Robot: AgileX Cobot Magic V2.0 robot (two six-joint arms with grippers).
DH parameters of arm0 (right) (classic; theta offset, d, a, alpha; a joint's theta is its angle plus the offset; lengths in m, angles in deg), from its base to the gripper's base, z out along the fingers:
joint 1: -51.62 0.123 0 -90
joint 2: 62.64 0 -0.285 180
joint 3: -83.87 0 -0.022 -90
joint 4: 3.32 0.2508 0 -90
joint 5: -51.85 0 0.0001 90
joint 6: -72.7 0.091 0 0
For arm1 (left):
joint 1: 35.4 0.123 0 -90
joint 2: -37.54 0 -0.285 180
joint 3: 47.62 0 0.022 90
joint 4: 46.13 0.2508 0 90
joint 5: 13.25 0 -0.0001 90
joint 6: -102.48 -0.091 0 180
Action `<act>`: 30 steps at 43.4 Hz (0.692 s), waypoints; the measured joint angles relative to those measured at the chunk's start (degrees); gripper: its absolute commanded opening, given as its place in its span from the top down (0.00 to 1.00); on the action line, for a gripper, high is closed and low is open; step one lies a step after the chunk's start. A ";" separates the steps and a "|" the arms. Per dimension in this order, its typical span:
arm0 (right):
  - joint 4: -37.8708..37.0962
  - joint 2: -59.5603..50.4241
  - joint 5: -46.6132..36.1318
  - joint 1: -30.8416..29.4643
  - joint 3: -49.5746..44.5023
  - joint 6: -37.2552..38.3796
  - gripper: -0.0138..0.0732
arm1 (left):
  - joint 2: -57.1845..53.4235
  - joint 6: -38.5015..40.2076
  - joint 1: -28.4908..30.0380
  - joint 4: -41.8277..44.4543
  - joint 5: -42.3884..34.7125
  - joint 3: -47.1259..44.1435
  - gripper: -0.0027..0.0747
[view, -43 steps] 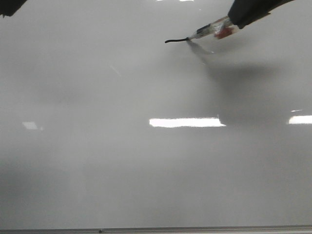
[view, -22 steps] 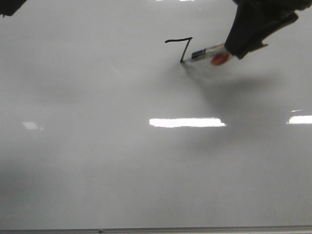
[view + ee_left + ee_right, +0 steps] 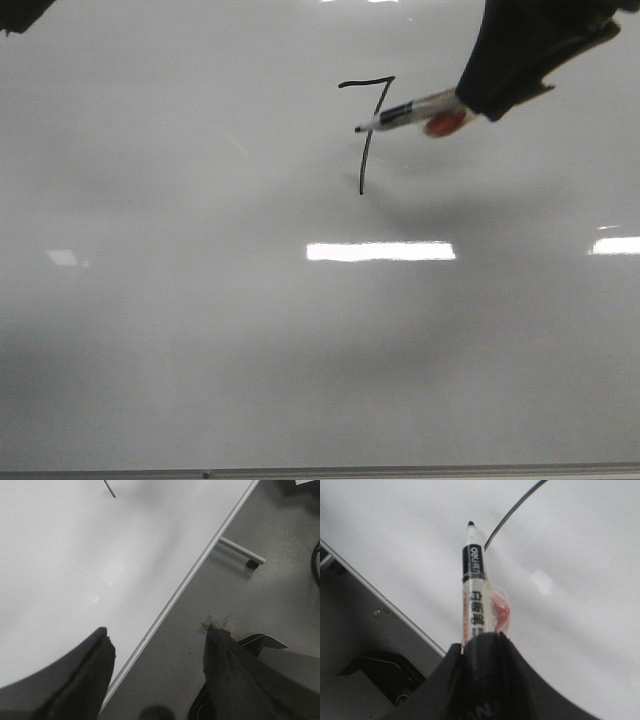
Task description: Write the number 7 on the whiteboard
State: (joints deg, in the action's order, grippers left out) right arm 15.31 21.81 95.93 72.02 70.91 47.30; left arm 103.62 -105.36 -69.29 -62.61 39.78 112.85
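Next, I move my left gripper to the white marker in my right gripper and close it on the black part (image 3: 397, 115) behind the marker's tip.
The whiteboard (image 3: 200, 330) fills the front view. A thin black number 7 (image 3: 368, 130) is drawn on it at the upper middle, with a wavy top bar and a long curved downstroke. My right gripper (image 3: 480, 95) is shut on a white marker (image 3: 410, 113) with a black tip and a red patch; the tip hangs beside the downstroke, apparently off the board. The right wrist view shows the marker (image 3: 472, 592) near the stroke's end (image 3: 512, 512). My left gripper (image 3: 157, 635) is open and empty over the whiteboard's frame edge (image 3: 190, 577).
The board's grey metal frame (image 3: 320, 470) runs along the near edge. Bright glare patches (image 3: 380, 251) lie across the board. In the left wrist view grey floor (image 3: 260, 610) and a grey bar (image 3: 240, 552) lie beyond the board edge.
The 7 grew from a short top bar to a full digit with a long downstroke. The marker tip has now come back up beside the stroke.
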 measured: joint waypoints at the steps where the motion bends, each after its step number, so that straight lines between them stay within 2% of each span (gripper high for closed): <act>1: 0.00 -1.43 0.54 0.00 -0.14 0.00 0.98 | 0.00 0.00 0.00 0.00 0.00 0.00 0.45; 19: -0.13 -25.77 10.53 0.00 -10.56 -7.65 0.98 | 0.00 0.00 0.00 0.00 0.00 0.00 0.45; 30: -0.17 -32.95 15.36 0.00 -13.54 -11.68 0.98 | 0.00 0.00 0.00 0.00 0.00 0.00 0.45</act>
State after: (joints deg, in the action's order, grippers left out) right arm 15.14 -11.14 111.29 72.02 57.37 35.62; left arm 103.62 -105.36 -69.29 -62.61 39.78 112.85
